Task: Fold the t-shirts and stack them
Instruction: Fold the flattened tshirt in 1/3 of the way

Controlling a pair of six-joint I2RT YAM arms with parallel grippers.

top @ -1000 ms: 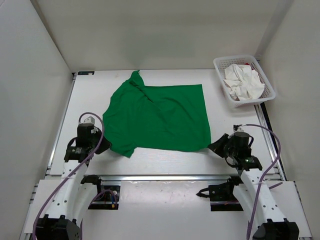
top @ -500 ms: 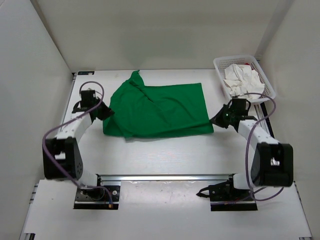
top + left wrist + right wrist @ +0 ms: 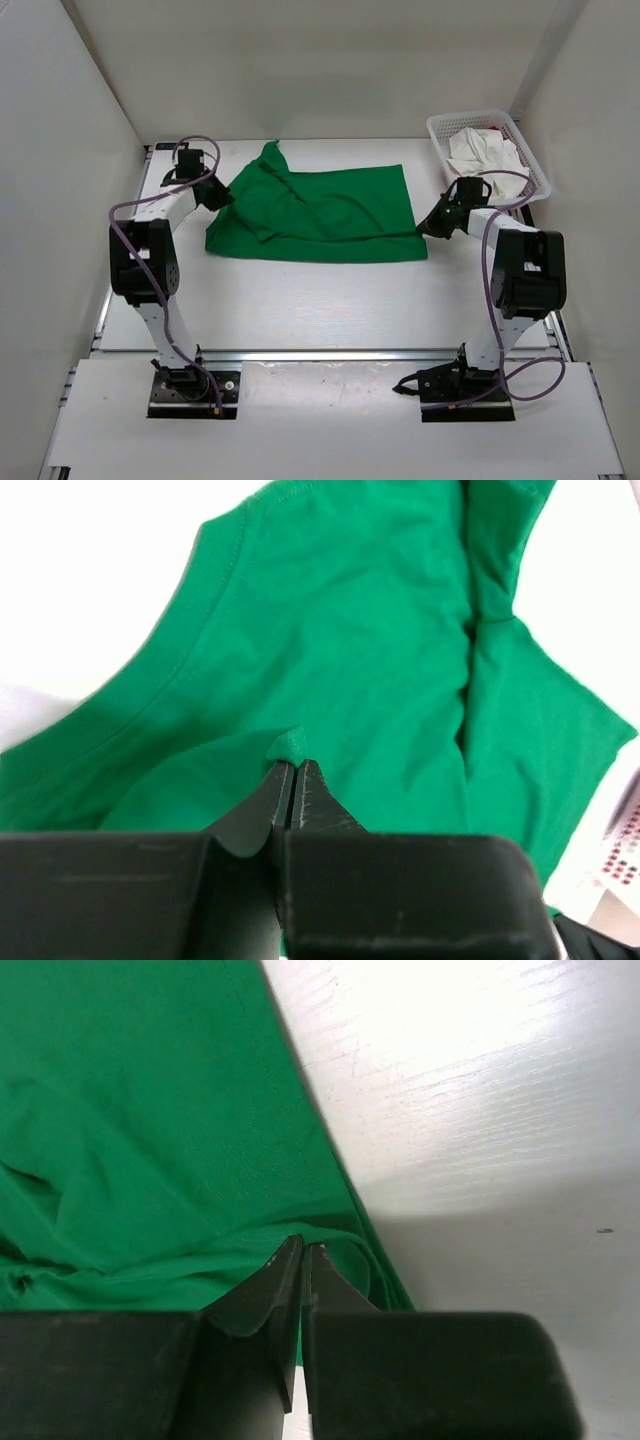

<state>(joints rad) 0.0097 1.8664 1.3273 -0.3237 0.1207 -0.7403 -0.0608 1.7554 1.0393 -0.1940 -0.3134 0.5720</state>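
I have the green t-shirt's folded-over hem pinched in my right gripper, so next I open it and take the green t-shirt's near corner (image 3: 423,257) before pulling the whole fold closer.
The bright green t-shirt (image 3: 320,215) lies across the middle of the table, its near part doubled back over the far part. At the shirt's left edge my left gripper (image 3: 222,197) is shut, and a small nub of green cloth (image 3: 290,744) is pinched at its tips (image 3: 296,764). My right gripper (image 3: 426,228) is at the shirt's right edge, shut on the folded hem (image 3: 330,1235) in the right wrist view (image 3: 303,1245). The white t-shirt (image 3: 485,160) sits crumpled in the basket. A sliver of the red t-shirt (image 3: 495,129) shows behind it.
The white plastic mesh basket (image 3: 535,168) stands at the far right corner, close behind my right arm. Grey walls close in the table on the left, back and right. A metal rail (image 3: 330,352) runs along the near edge between the arm bases.
Both grippers have carried the green t-shirt's near hem away from the bases toward the far side. The shirt now lies folded to about two-thirds of its former depth.
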